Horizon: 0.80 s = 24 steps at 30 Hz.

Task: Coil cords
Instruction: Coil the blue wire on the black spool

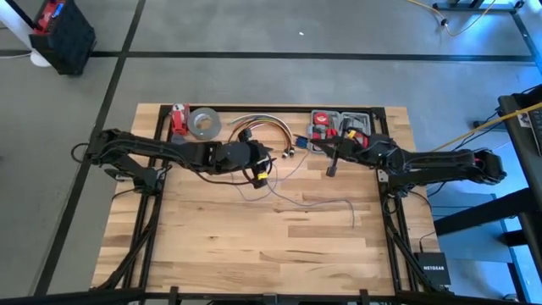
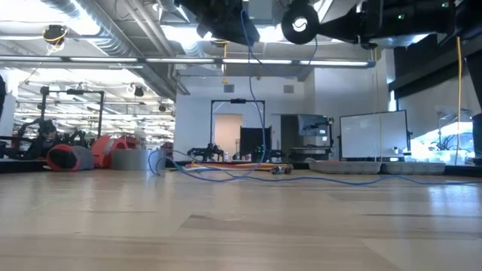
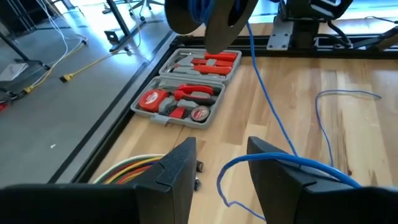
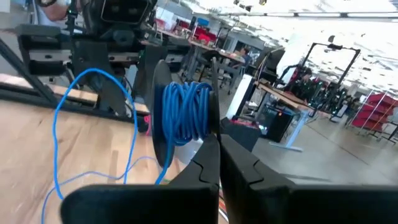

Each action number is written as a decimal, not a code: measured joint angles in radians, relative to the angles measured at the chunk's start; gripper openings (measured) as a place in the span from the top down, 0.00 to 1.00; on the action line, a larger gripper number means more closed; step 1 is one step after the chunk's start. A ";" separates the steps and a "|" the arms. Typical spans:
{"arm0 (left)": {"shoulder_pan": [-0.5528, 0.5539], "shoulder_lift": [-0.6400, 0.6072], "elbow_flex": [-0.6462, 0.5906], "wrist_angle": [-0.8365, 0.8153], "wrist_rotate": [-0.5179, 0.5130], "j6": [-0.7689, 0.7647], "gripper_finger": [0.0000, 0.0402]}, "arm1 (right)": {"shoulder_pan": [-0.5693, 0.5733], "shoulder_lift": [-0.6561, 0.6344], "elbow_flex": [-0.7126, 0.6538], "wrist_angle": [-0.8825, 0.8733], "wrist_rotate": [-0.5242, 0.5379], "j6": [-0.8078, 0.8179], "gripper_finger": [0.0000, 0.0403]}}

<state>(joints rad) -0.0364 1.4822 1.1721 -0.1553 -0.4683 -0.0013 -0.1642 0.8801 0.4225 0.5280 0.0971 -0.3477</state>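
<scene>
The arc of the blue cord (image 1: 272, 174) (image 3: 221, 177) bends down between the fingers toward the table's slack, but my left gripper still needs to move lower before it closes on the cord.
A long thin blue cord runs from a black spool (image 4: 183, 115), where several turns are wound, down to the table, with its slack (image 1: 326, 202) lying there. My right gripper (image 4: 219, 146) is shut on the spool, above the table near the tool case. The spool also shows in the left wrist view (image 3: 208, 18) and the low view (image 2: 300, 24). My left gripper (image 3: 221, 168) is open, raised over the table's middle (image 1: 261, 168), facing the spool. The cord (image 3: 267, 93) comes down from the spool to this gripper and loops across the gap between its fingers. My left gripper has the cord lying across the top of one finger (image 3: 292, 163); from there the cord arcs across the open gap and drops below. The fingers slant downward and point toward the table's right side. My right gripper pinches the spool's near flange (image 4: 211, 127) between its two shut fingers. It comes from the table's right side. The spool is lifted clear of the table.
An open tool case with red tools (image 1: 339, 127) stands at the back right. A grey tape roll (image 1: 203, 123), a red object (image 1: 178, 119) and a bundle of coloured cables (image 1: 258, 127) lie along the far edge. The near half of the table (image 1: 254, 246) is bare wood.
</scene>
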 joint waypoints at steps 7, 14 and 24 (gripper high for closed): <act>0.000 0.000 0.000 0.002 0.000 0.000 0.66 | 0.000 0.041 0.000 0.022 0.073 -0.014 0.99; -0.008 0.000 0.000 -0.088 0.000 -0.040 0.66 | 0.000 0.017 0.000 0.044 0.102 -0.003 0.99; 0.067 0.000 -0.063 -0.301 0.001 -0.204 0.66 | 0.000 -0.263 0.106 0.039 0.280 -0.242 0.99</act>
<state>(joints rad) 0.0307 1.4818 1.1094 -0.4564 -0.4672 -0.2054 -0.1642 0.6167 0.5287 0.5671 0.3772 -0.5900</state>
